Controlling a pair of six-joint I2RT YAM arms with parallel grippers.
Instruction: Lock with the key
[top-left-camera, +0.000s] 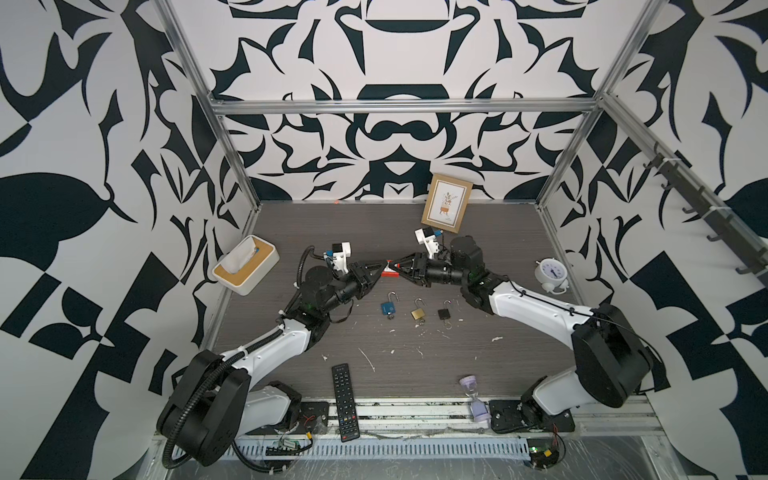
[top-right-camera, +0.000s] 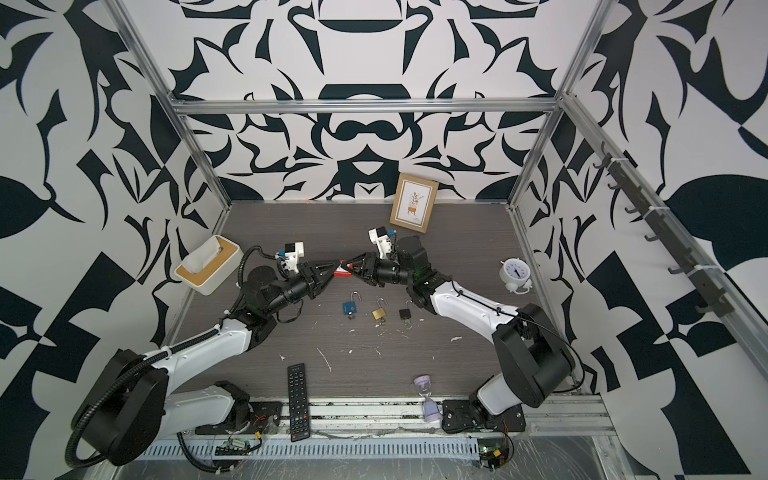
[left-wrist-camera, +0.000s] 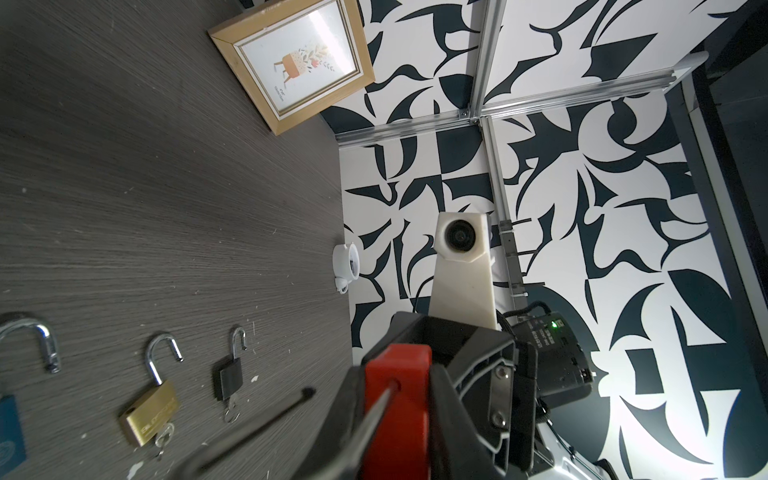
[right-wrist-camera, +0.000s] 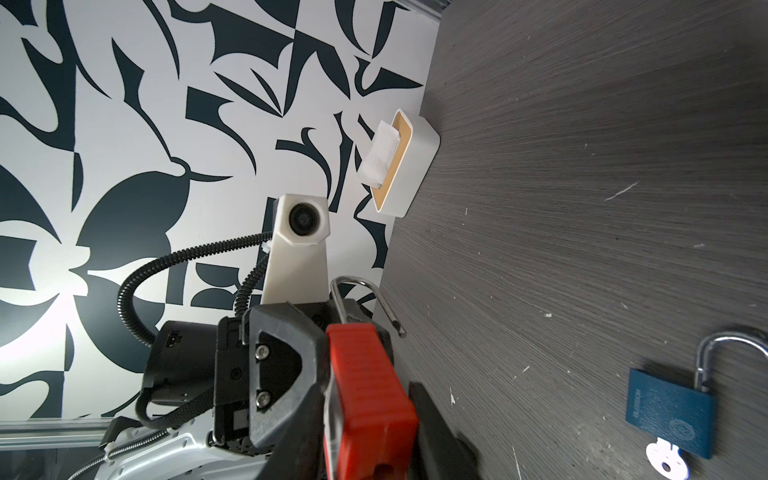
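Both grippers are holding the red padlock's body, and the shackle's loose end stands off beside it, so next my left gripper opens and takes the shackle by its bend (right-wrist-camera: 357, 280).
A red padlock (top-left-camera: 390, 269) hangs in the air above the table's middle, held from both sides. My left gripper (top-left-camera: 384, 266) is shut on it at the end where its silver shackle (right-wrist-camera: 361, 291) stands open. My right gripper (top-left-camera: 395, 266) comes from the opposite side, and its fingers (right-wrist-camera: 432, 419) press on the red body (right-wrist-camera: 370, 399). In the left wrist view the shackle leg enters the red padlock (left-wrist-camera: 397, 407). I cannot make out this lock's key. On the table in front lie a blue (top-left-camera: 388, 306), a brass (top-left-camera: 417, 312) and a black padlock (top-left-camera: 444, 312), shackles open, keys in them.
A tissue box (top-left-camera: 245, 264) stands at the left and a picture frame (top-left-camera: 446, 203) leans on the back wall. An alarm clock (top-left-camera: 552, 272) is at the right. A remote (top-left-camera: 345, 402) and a sand timer (top-left-camera: 476, 399) sit near the front edge.
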